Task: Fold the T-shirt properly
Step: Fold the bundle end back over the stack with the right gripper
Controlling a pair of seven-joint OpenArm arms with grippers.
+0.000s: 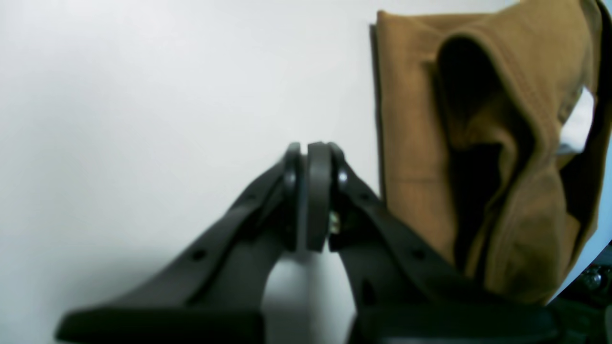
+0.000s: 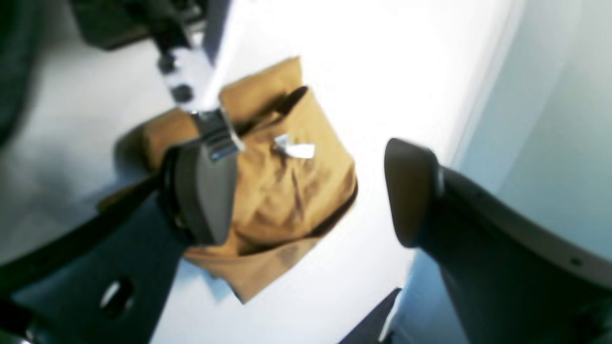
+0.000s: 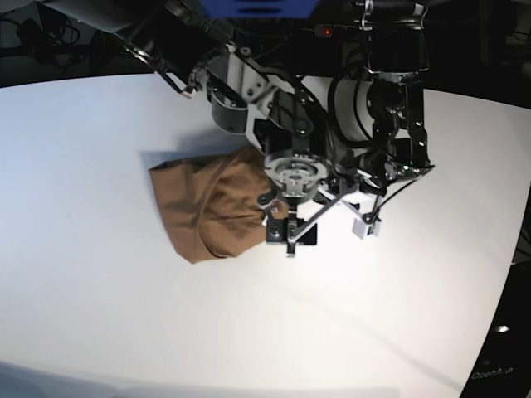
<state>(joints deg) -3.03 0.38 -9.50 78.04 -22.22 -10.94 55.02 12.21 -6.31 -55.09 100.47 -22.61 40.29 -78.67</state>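
Observation:
The tan-brown T-shirt has a far edge (image 3: 213,253) (image 2: 316,230) where its long crease ends by the T-shirt's far corner, and my right gripper needs to close there next.
The tan-brown T-shirt (image 3: 207,207) lies on the white table as a folded, rumpled bundle. In the right wrist view, the T-shirt (image 2: 287,191) shows its small white tag (image 2: 297,150) on top. My right gripper (image 2: 306,191) is open wide and empty above the bundle, with one finger (image 2: 205,191) over its edge. In the base view, the right gripper (image 3: 289,235) hovers at the bundle's right edge. My left gripper (image 1: 306,153) is shut on nothing above bare table, just left of the T-shirt (image 1: 478,143). In the base view, the left gripper (image 3: 365,222) is to the right of the shirt.
The white table (image 3: 99,315) spreads on all sides of the shirt. Both arms crowd together above the shirt's right side (image 3: 348,124). A silver part of the other arm (image 2: 210,134) crosses the right wrist view. Dark floor lies beyond the table's edge (image 3: 506,332).

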